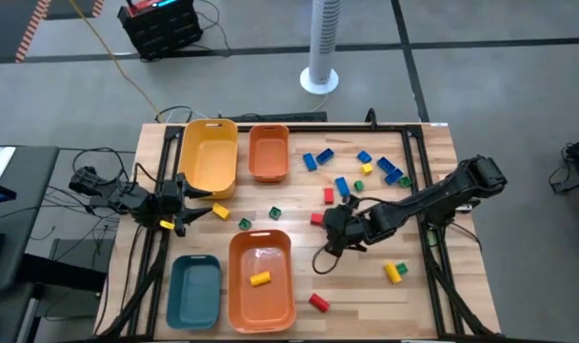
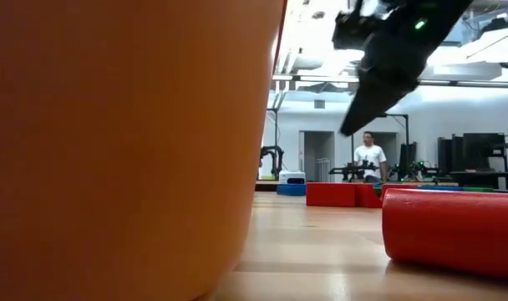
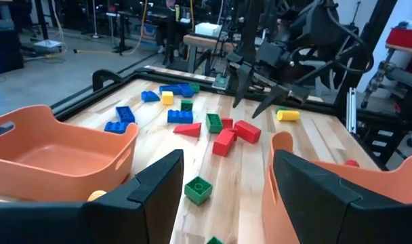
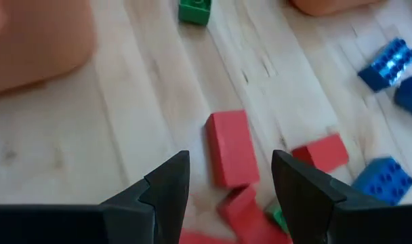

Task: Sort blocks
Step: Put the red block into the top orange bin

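I need to close my right gripper on the long sides of the long red block [image 1: 317, 219] [image 4: 233, 149], the one in the red cluster that is closest to the green blocks.
Small blocks in red, blue, green and yellow lie scattered on the right half of the wooden table [image 1: 432, 295]. My right gripper [image 1: 332, 235] hangs open, slanting down, a little above a cluster of red blocks [image 1: 318, 218]. In the right wrist view a long red block [image 4: 230, 146] lies on the wood below the gap between the fingers [image 4: 230, 163], untouched. My left gripper [image 1: 188, 217] waits open at the table's left edge, level, with nothing between its fingers [image 3: 223, 169]. One yellow block [image 1: 260, 278] lies inside the large orange bin [image 1: 240, 305].
A yellow bin [image 1: 209, 176] and a small orange bin [image 1: 269, 173] stand at the far edge, and a teal bin [image 1: 194, 291] at the near left. Blue blocks [image 1: 389, 170] lie at the far right. A red block [image 1: 318, 302] and a yellow one [image 1: 395, 272] lie near the front. A person [image 2: 371, 159] stands far behind the table.
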